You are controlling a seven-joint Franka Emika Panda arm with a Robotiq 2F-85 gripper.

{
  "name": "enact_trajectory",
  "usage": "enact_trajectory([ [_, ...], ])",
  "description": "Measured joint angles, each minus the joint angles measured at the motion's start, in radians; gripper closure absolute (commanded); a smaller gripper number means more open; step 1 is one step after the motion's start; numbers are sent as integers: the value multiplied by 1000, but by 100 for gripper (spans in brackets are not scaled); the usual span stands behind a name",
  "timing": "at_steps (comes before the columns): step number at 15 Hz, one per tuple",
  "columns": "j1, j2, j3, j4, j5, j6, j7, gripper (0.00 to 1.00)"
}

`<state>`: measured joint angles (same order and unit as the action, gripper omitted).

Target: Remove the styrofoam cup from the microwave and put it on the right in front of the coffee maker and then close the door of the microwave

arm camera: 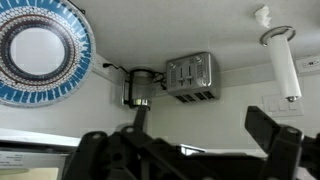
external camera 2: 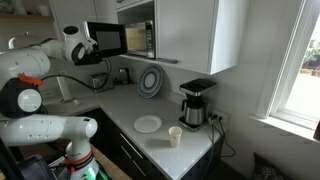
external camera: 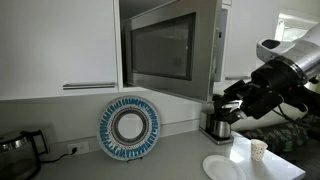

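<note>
The microwave's door (external camera: 211,50), near its free edge, is the next place my gripper will go to and push on, to swing the door shut.
The paper cup (external camera: 259,149) (external camera 2: 175,136) stands upright on the counter in front of the coffee maker (external camera: 218,123) (external camera 2: 197,103). The microwave (external camera 2: 138,38) sits high under the cabinets. The door of the microwave (external camera: 160,48) (external camera 2: 106,40) is swung open. My gripper (arm camera: 197,112) is open and empty. In the exterior views it (external camera: 226,98) (external camera 2: 98,56) hangs close to the door's free edge, just below it. I cannot tell whether it touches the door. The wrist view looks upside down and shows part of the microwave but not the cup.
A blue patterned plate (external camera: 130,126) (external camera 2: 150,80) (arm camera: 40,45) leans on the back wall. A flat white plate (external camera: 222,166) (external camera 2: 148,124) lies on the counter near the cup. A toaster (arm camera: 188,77) and a dark kettle (arm camera: 138,88) (external camera: 20,150) stand further along.
</note>
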<state>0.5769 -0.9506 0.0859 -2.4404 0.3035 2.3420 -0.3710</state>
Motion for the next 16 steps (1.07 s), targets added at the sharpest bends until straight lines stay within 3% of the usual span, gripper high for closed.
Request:
enact_trajectory([
  [6, 61, 23, 6, -1, 3, 147, 0, 0],
  [13, 57, 61, 13, -9, -21, 354, 11, 0],
  [16, 23, 75, 20, -13, -69, 399, 51, 0],
])
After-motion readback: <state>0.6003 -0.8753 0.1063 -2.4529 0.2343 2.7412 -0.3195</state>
